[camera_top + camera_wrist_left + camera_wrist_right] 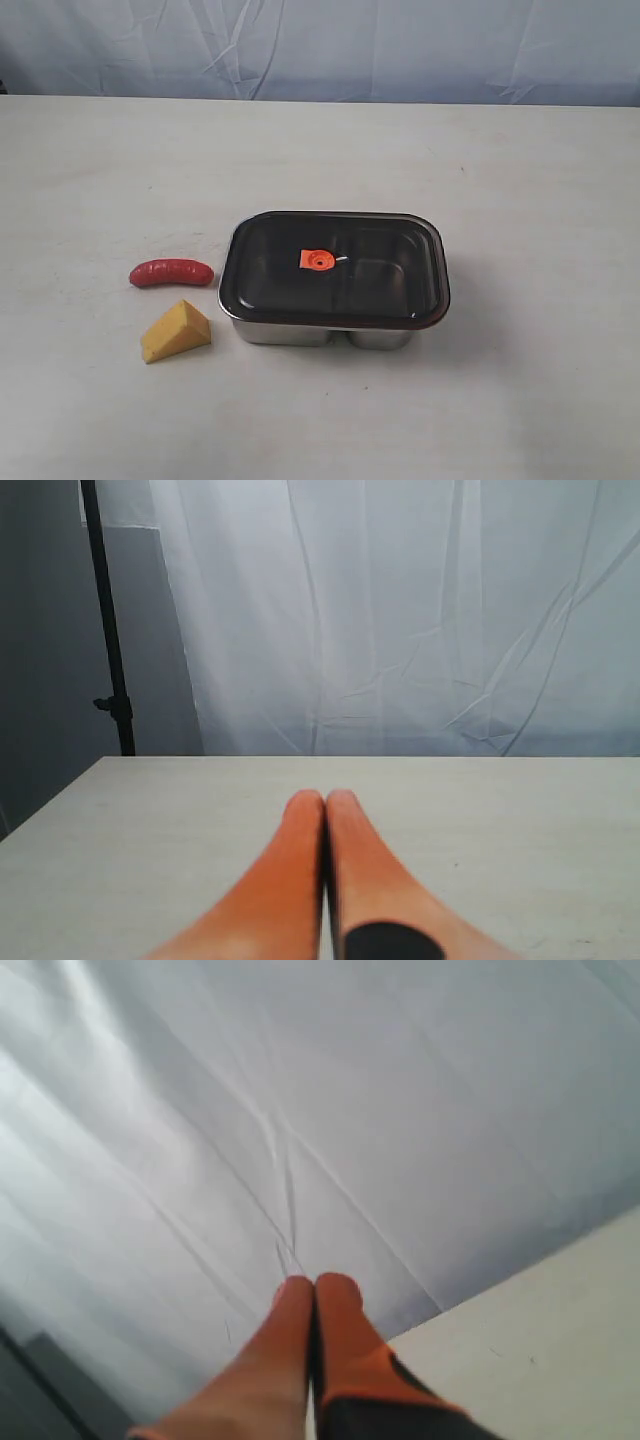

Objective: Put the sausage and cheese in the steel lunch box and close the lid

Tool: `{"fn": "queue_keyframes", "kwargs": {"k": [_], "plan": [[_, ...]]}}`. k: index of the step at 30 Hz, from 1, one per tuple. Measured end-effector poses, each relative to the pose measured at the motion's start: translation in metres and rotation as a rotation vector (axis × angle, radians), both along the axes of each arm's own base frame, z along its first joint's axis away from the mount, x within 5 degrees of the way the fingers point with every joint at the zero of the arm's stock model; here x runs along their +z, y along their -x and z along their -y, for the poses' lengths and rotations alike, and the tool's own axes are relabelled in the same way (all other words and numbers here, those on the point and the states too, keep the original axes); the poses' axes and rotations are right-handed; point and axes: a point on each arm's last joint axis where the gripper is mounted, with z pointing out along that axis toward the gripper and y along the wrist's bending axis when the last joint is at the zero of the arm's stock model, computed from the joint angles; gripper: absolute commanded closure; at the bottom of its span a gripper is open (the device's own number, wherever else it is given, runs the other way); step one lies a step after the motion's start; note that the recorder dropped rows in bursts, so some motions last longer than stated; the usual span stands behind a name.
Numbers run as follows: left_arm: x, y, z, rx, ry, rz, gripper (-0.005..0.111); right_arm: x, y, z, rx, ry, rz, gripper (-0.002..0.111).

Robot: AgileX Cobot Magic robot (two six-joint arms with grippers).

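I should shut my right gripper on the dark lid's near edge [402, 325], close to the corner farthest from the red sausage, because the lid covers the box.
In the exterior view the steel lunch box [300, 334] stands mid-table with the dark translucent lid [335, 268] resting on top, an orange valve at its centre. Left of the box lies the red sausage [171, 272], and just in front of it the yellow cheese [176, 332] wedge. Neither arm shows in the exterior view. My left gripper [324, 798] is shut, orange fingers pressed together over bare table. My right gripper [315, 1285] is shut too, pointing at the backdrop, nothing between its fingers.
A white table [520, 180] carries everything, with a pale wrinkled curtain [330, 45] behind it. A black stand pole [108, 620] rises beyond the table's corner in the left wrist view.
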Motion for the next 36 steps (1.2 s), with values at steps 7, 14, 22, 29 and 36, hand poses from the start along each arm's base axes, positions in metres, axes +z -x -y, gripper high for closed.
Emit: {"fn": "queue_keyframes", "kwargs": {"k": [7, 14, 22, 29, 36], "plan": [[0.0, 0.0, 0.001, -0.016, 0.0, 0.0, 0.107, 0.057, -0.012, -0.025, 0.258, 0.558, -0.028, 0.109], [0.0, 0.0, 0.002, -0.023, 0.0, 0.0, 0.107, 0.059, -0.083, -0.042, 0.53, 0.826, -0.251, 0.109], [0.0, 0.0, 0.002, -0.023, 0.0, 0.0, 0.107, 0.053, -0.13, -0.068, 0.596, 1.153, -0.294, 0.109], [0.0, 0.0, 0.002, -0.023, 0.0, 0.0, 0.107, 0.027, -0.142, -0.104, 0.549, 1.413, -0.471, 0.109], [0.0, 0.0, 0.002, -0.023, 0.0, 0.0, 0.107, -0.018, -0.132, -0.182, 0.736, 1.58, -0.345, 0.109]]}}
